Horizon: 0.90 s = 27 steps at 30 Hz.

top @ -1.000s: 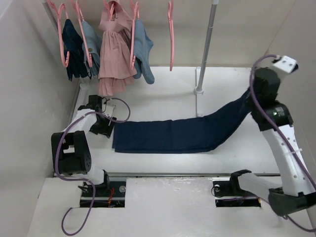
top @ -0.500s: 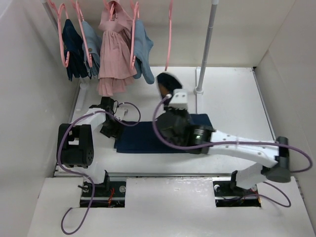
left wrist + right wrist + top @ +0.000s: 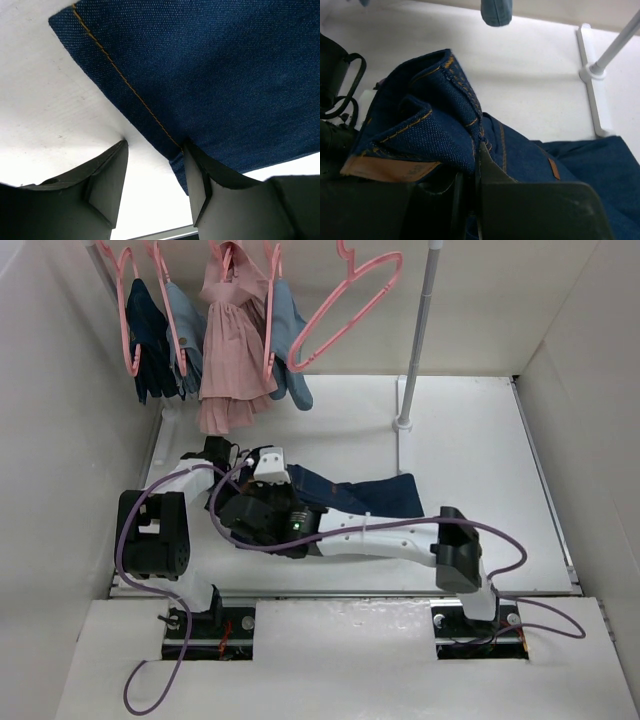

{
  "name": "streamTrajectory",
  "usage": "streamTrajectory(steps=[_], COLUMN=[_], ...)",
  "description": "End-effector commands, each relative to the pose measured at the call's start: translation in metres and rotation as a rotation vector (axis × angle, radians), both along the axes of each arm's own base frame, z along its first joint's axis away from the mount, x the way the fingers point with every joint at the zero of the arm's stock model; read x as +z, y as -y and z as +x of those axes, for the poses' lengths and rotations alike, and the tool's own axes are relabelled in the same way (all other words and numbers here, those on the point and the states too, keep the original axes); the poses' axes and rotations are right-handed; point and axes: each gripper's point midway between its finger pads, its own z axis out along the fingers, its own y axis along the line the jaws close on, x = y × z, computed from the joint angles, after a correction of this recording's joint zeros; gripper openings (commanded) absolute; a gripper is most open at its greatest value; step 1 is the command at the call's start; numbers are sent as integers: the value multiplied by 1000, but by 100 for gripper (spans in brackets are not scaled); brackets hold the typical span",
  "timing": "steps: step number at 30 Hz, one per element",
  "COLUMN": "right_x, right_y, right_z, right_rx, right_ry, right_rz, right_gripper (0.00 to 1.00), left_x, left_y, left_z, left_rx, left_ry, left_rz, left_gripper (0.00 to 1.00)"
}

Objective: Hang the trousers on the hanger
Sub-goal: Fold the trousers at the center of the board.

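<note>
The robot's right gripper needs to lay the waistband of the trousers, now bunched up in that gripper, down on the ends of the trouser legs to fold the trousers in half.
The dark navy trousers (image 3: pixel 375 495) lie on the white table, folded back over themselves. My right gripper (image 3: pixel 250 510) has reached across to the left and is shut on their waistband (image 3: pixel 435 125), which is bunched up with a tan label showing. My left gripper (image 3: pixel 222 498) is open at the trousers' left end. In the left wrist view the stitched hem (image 3: pixel 225 75) lies flat, its edge against the right finger (image 3: pixel 200 190). The empty pink hanger (image 3: pixel 345 300) hangs on the rail at the back, tilted broadside, well above and behind both grippers.
Pink hangers at the back left carry a small dark navy garment (image 3: pixel 150 330), light blue garments (image 3: pixel 290 345) and a pink dress (image 3: pixel 228 350). The rack's pole (image 3: pixel 420 330) stands on a base (image 3: pixel 403 423) behind the trousers. Walls close both sides.
My right arm swept from the far right across to the left with the waistband, folding the trousers over. The empty hanger swung from edge-on to tilted broadside. The left gripper barely moved.
</note>
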Motion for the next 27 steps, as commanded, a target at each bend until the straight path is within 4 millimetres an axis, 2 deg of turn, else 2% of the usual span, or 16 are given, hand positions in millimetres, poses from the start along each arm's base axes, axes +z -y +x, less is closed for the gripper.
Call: streamTrajectory(steps=[1,5,6,8,12,16,17,18,19,20,22,23,25,26,27], right_x=[36,49,66,78,96,101,93,96,85,83,67,43,19,21,-5], right_y=[23,70,82,99,115,127,130,131,131,130,114,96,70,52,36], right_z=[6,24,25,27,24,21,20,20,20,21,25,31,37,36,34], right_rx=[-119,-223,-244,-289,-333,-351,-348,-350,-347,-348,-334,-323,-283,-257,-229], right_ry=[28,67,88,134,188,210,206,209,204,206,185,167,107,89,56], right_rz=[126,112,145,136,95,59,27,49,18,28,9,-49,-71,-33,-93], right_gripper=[0,0,0,0,0,0,0,0,0,0,0,0,0,0,0], left_x=[-27,-29,-29,-29,-27,-25,-25,-25,-25,-25,-25,-25,-27,-29,-27], left_y=[-7,-11,-14,-16,-22,-25,-25,-25,-25,-25,-25,-23,-24,-27,-30], left_z=[-10,-14,-14,-14,-14,-12,-12,-12,-12,-12,-12,-12,-17,-22,-18], left_rx=[4,15,27,36,59,61,61,61,61,61,61,59,69,84,93], left_ry=[-47,-56,-56,-56,-66,-63,-63,-63,-63,-63,-63,-64,-87,-111,-101], left_rz=[23,32,32,32,31,32,32,32,32,32,32,23,12,12,11], left_gripper=[44,44,44,44,47,47,47,47,47,47,47,48,48,48,48])
